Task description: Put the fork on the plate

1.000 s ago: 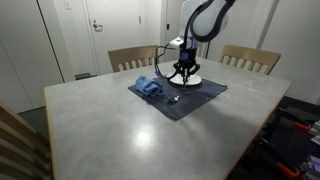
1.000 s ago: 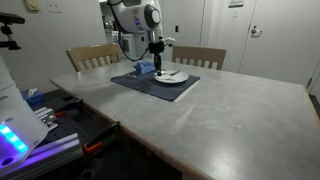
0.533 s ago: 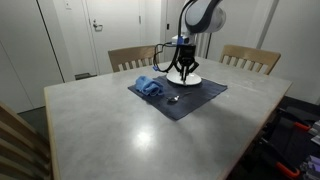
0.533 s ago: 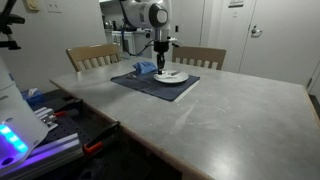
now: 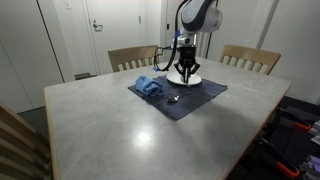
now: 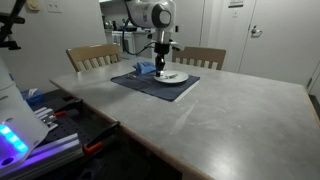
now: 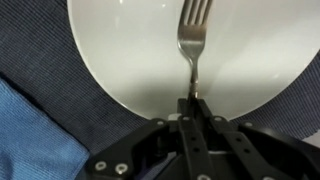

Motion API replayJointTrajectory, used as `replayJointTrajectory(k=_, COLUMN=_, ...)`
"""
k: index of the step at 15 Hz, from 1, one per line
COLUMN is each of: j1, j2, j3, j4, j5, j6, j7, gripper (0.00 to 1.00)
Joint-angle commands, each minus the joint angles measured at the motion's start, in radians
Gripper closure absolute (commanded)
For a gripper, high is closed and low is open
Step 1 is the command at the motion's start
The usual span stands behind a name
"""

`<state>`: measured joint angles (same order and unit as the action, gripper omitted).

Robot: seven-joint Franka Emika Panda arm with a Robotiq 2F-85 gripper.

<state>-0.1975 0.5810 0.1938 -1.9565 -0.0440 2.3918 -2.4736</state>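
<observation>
My gripper is holding the silver fork. It will let go of it near the middle of the round white plate (image 5: 186, 78) (image 7: 193, 60).
In the wrist view my gripper (image 7: 194, 100) is shut on the handle of the silver fork (image 7: 193, 40). The tines point away over the round white plate (image 7: 120, 50). I cannot tell whether the fork touches the plate. In both exterior views the gripper (image 5: 185, 70) (image 6: 162, 66) hangs straight over the plate (image 5: 188, 80) (image 6: 174, 76), at the far side of the table. The fork shows as a small silver shape in the gripper, most clearly in the second exterior view.
The plate sits on a dark blue placemat (image 5: 195, 95) (image 6: 140, 82) (image 7: 40, 50). A crumpled blue cloth (image 5: 148, 87) (image 7: 25, 135) lies on the mat beside the plate. A silver spoon (image 5: 174, 99) lies on the mat's near part. Two wooden chairs (image 5: 130, 58) (image 5: 250, 58) stand behind the table.
The gripper has turned a little above the plate. It stays over the same spot.
</observation>
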Motion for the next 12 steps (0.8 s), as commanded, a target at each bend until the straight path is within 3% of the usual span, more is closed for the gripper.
replayJointTrajectory(k=1, j1=0.041, j2=0.028, j3=-0.037, j4=0.036, j5=-0.021, j6=-0.020, j7=-0.026, gripper=0.97)
replayJointTrajectory(k=12, j1=0.087, j2=0.043, j3=-0.071, j4=0.040, j5=-0.076, j6=-0.006, j7=-0.015, gripper=0.97)
